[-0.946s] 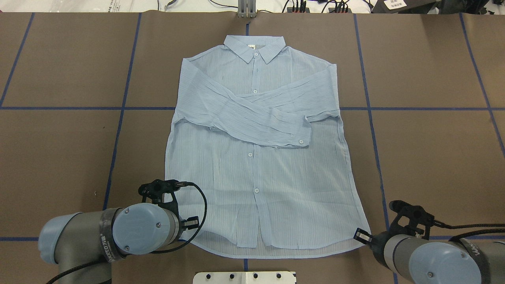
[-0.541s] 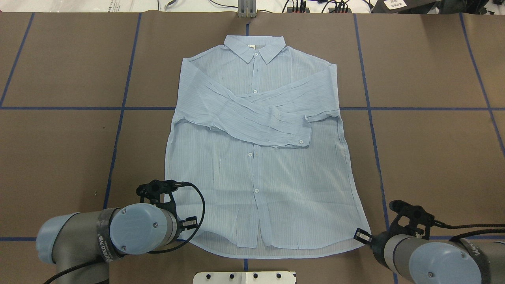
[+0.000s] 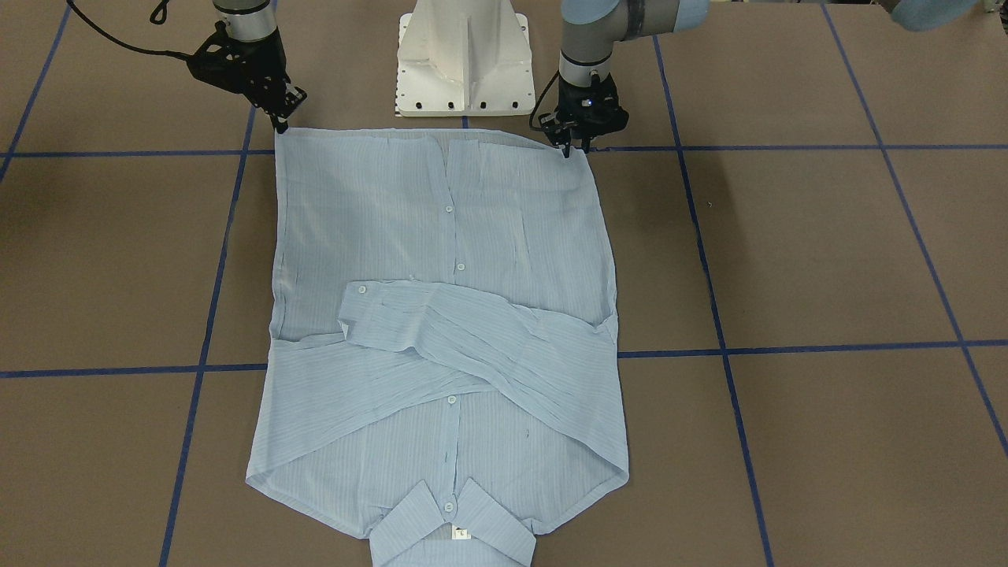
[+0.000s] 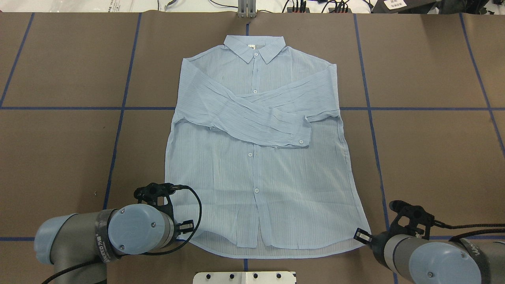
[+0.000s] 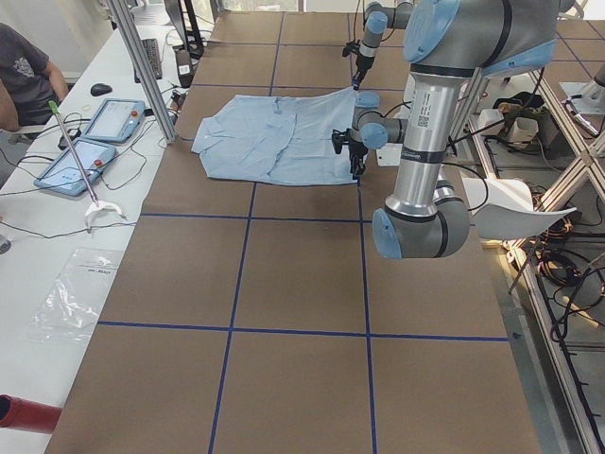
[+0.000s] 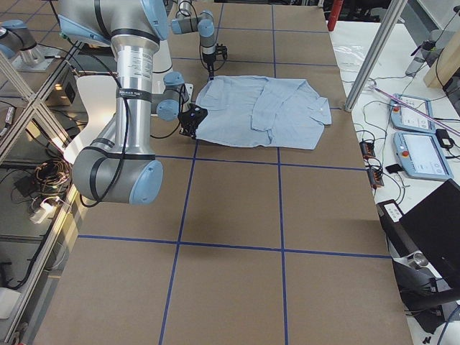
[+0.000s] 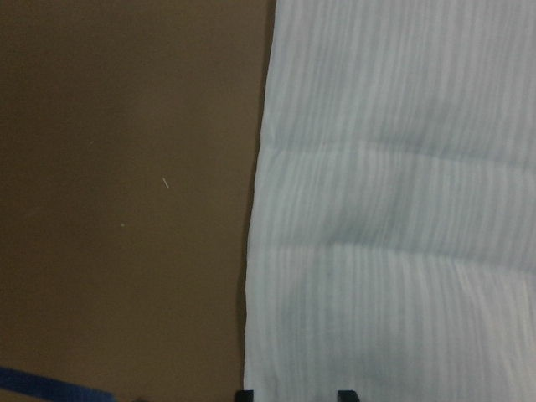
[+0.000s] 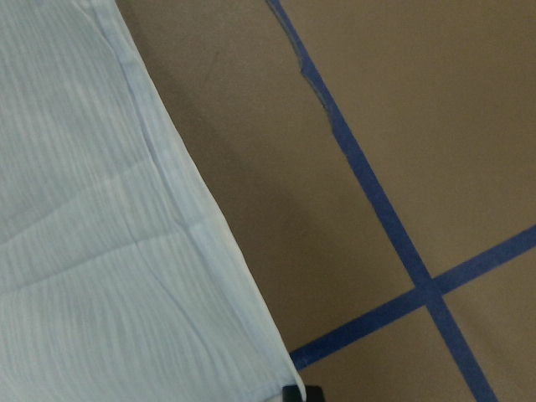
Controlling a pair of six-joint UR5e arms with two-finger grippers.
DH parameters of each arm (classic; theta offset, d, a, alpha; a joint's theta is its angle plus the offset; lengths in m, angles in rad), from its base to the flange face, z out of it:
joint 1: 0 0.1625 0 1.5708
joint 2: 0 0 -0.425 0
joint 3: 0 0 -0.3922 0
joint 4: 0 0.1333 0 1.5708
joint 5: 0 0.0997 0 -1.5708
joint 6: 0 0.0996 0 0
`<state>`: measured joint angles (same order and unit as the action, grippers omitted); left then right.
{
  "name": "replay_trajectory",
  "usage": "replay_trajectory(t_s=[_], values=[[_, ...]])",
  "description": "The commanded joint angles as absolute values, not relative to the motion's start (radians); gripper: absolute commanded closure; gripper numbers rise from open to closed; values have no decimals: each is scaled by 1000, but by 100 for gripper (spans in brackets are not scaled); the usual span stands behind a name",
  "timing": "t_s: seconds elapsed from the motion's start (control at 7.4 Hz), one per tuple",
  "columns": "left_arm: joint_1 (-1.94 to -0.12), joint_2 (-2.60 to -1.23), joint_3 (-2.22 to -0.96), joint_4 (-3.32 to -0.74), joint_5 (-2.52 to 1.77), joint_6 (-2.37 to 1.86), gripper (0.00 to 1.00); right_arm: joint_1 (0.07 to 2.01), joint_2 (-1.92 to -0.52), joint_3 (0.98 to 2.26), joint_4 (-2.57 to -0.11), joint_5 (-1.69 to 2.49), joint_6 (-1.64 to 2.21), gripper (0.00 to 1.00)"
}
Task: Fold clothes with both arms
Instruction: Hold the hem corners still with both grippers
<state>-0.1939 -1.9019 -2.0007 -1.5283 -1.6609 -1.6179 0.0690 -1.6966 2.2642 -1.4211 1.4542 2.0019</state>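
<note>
My left gripper needs to pinch the hem's corner (image 3: 582, 153) and pull the hem straight before folding, because the hem slants toward the collar near my left gripper.
The light-blue shirt (image 4: 256, 177) lies flat and buttoned on the brown table, collar (image 4: 254, 47) at the far side, both sleeves folded across the chest. It also shows in the front-facing view (image 3: 441, 236). My left gripper (image 3: 570, 146) points down at the hem's left corner. In the left wrist view its fingertips (image 7: 244, 394) stand apart over the shirt's edge, open. My right gripper (image 3: 280, 122) is at the hem's right corner. In the right wrist view (image 8: 301, 394) its tips are together at the cloth's corner, shut on it.
The white pedestal base (image 3: 465, 55) stands just behind the hem. Blue tape lines (image 4: 118, 130) cross the table. Beyond the far edge are cables, two tablets (image 5: 113, 118) and a seated person (image 5: 24, 71). Brown table (image 4: 434, 157) stretches on both sides of the shirt.
My left arm has shifted slightly left and back toward the robot along the hem's left corner. The right arm and the shirt have not moved.
</note>
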Motion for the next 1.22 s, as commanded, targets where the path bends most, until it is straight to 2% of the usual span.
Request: replay_trajectory(t_s=[0.0, 0.54, 0.68, 0.81, 0.95, 1.08], values=[[-192, -1902, -2000, -1528, -1670, -1618, 59, 71, -1698, 2264, -1420, 1454, 2002, 100], [-192, -1905, -1993, -1529, -1669, -1612, 62, 69, -1701, 2264, -1422, 1454, 2002, 100], [-193, -1904, -1991, -1529, -1669, -1612, 70, 69, -1703, 2264, -1420, 1454, 2002, 100], [-193, -1902, -1990, -1529, -1669, -1611, 91, 69, -1703, 2264, -1420, 1454, 2002, 100], [-193, -1902, -1990, -1529, -1667, -1611, 100, 69, -1701, 2264, -1420, 1454, 2002, 100], [-195, -1902, -1990, -1529, -1666, -1611, 100, 69, -1700, 2264, -1420, 1454, 2002, 100]])
